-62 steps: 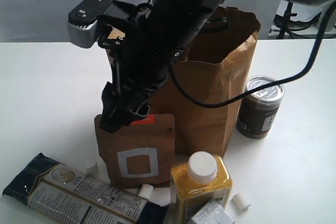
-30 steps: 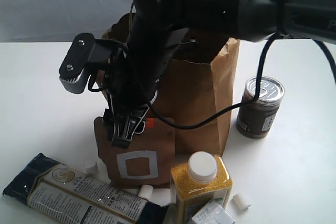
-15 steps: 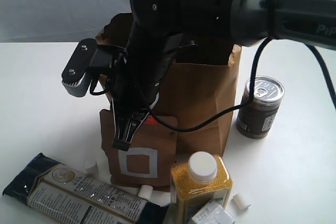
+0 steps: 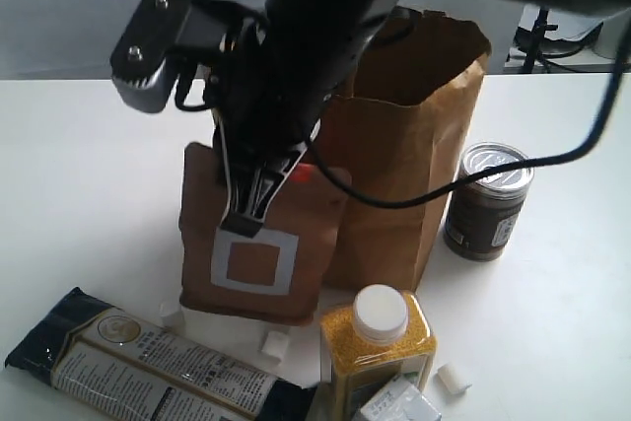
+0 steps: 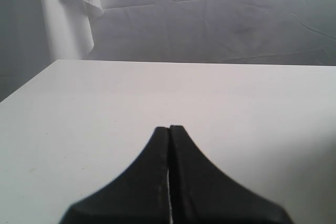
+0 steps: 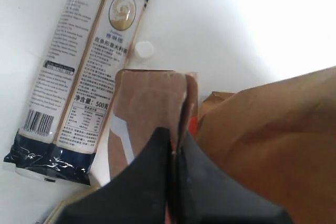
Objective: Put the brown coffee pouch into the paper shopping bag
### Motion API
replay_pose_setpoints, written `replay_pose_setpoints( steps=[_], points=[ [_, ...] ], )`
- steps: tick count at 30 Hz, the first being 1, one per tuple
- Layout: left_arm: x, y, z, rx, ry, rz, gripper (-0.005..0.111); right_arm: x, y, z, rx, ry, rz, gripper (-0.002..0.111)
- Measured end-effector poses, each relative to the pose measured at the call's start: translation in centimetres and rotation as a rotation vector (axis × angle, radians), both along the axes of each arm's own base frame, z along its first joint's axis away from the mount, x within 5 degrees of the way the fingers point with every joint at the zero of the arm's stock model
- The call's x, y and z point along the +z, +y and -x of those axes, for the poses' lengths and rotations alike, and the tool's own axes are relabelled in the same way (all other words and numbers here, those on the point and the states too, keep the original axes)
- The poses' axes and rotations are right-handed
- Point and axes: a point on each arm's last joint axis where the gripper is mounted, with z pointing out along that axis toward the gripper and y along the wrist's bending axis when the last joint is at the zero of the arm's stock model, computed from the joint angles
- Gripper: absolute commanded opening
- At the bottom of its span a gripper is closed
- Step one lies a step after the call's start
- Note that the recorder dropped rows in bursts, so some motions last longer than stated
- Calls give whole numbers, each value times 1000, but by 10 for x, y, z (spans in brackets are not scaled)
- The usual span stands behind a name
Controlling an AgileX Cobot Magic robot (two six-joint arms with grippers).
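The coffee pouch is hanging against the side of the paper shopping bag below the bag's rim, so I need to back my right gripper away, stand the pouch clear and grip its top (image 4: 323, 175) again.
The brown coffee pouch (image 4: 251, 244), with its pale grey square and orange-red strip, hangs lifted off the table in front of the paper shopping bag (image 4: 394, 184). My right gripper (image 4: 258, 184) comes down from above and is shut on the pouch's top edge. In the right wrist view the pouch (image 6: 144, 114) sits pinched between the black fingers (image 6: 147, 182), with the bag's kraft wall (image 6: 268, 140) right beside it. The left gripper (image 5: 169, 129) is shut on nothing, over bare white table, and does not show in the exterior view.
A long dark-blue-and-cream packet (image 4: 148, 367) lies at the front left. A yellow-filled bottle with a white cap (image 4: 377, 342) stands in front of the bag. A brown tin can with a silver lid (image 4: 488, 199) stands to the bag's right. Small white pieces (image 4: 454, 379) lie scattered.
The right gripper closed on the pouch's top and has raised it off the table; the pouch now hangs higher and tilted. The arm rose with it.
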Motion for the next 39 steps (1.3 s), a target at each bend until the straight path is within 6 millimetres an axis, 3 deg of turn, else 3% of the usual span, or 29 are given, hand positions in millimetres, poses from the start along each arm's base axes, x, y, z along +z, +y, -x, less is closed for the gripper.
replay_pose_setpoints(
  steps=[8,13,15,18,29,39],
  points=[
    [0,0,0,0,0,0,0,76,-36,17,-17,-117,-242,0],
    [0,0,0,0,0,0,0,148,-72,33,-66,-272,-613,0],
    [0,0,0,0,0,0,0,160,-82,38,-68,-297,-657,0],
    [0,0,0,0,0,0,0,148,-78,32,-81,-298,-565,0],
    [0,0,0,0,0,0,0,70,-19,2,-78,-213,-339,0],
    [0,0,0,0,0,0,0,36,2,-9,-76,-187,-264,0]
  ],
)
